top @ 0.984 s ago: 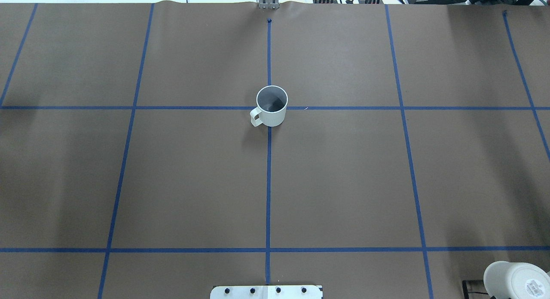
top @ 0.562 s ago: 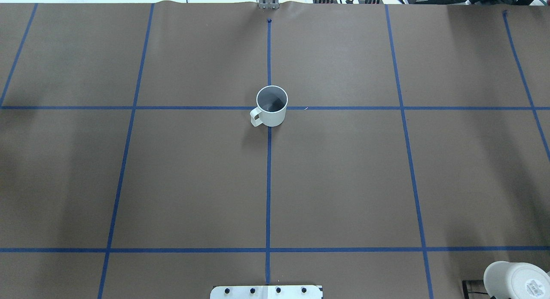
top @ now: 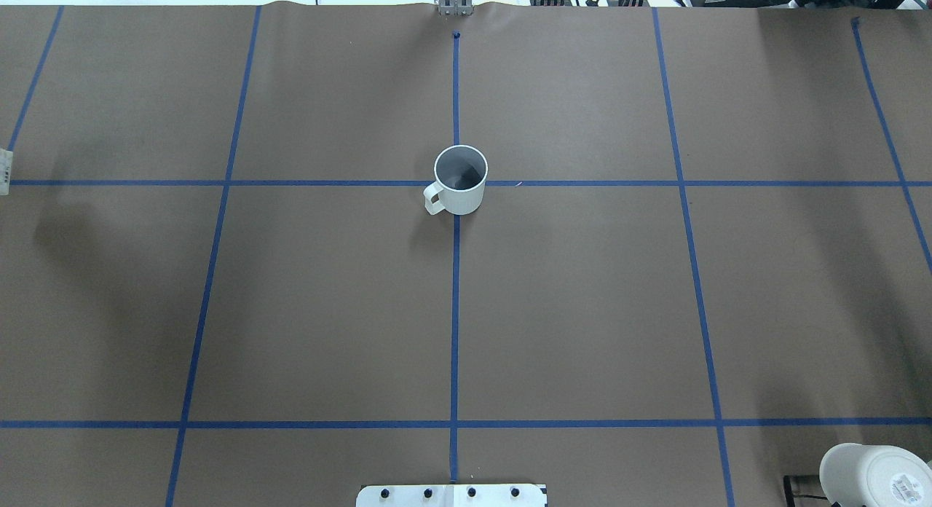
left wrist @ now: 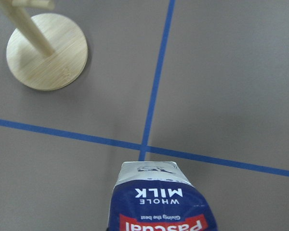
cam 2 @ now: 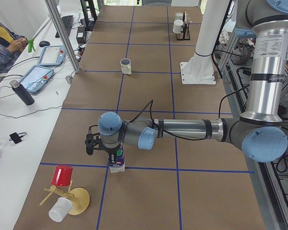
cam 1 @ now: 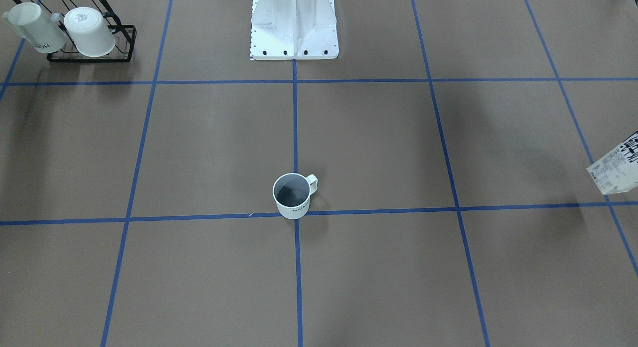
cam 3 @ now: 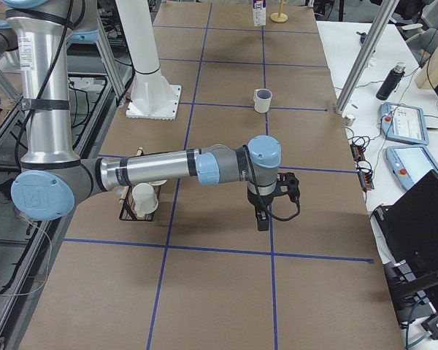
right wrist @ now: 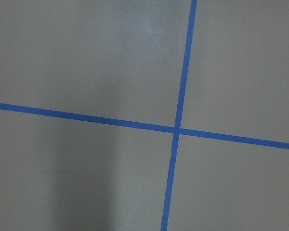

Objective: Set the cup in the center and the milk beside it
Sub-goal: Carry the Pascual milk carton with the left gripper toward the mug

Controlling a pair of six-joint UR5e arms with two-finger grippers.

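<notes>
My left gripper will set the milk carton, now held upright off the table, free close beside the white HOME cup, on its handle side (cam 1: 336,229).
The white HOME cup (top: 460,179) stands upright on the center crossing of blue tape lines (top: 510,183), handle toward my left; it also shows in the front view (cam 1: 292,196). The milk carton (left wrist: 161,202) fills the bottom of the left wrist view, held off the table. It hangs upright, though it looks slanted at the front view's right edge (cam 1: 618,165), and its corner shows at the overhead view's left edge (top: 4,170). My left gripper (cam 2: 116,157) is shut on it, far left of the cup. My right gripper (cam 3: 263,221) hovers low over bare paper; I cannot tell whether it is open or shut.
A black rack (cam 1: 89,55) with two white mugs stands near my right side by the white base plate (cam 1: 294,45). A wooden stand (left wrist: 47,50) with a red cup (cam 2: 62,176) is at my far left. An operator and tablets (cam 2: 38,76) are at the white side table beyond the far edge.
The milk carton's corner has come into the overhead view at its left edge, and the shadow there has shifted right. The cup has not moved.
</notes>
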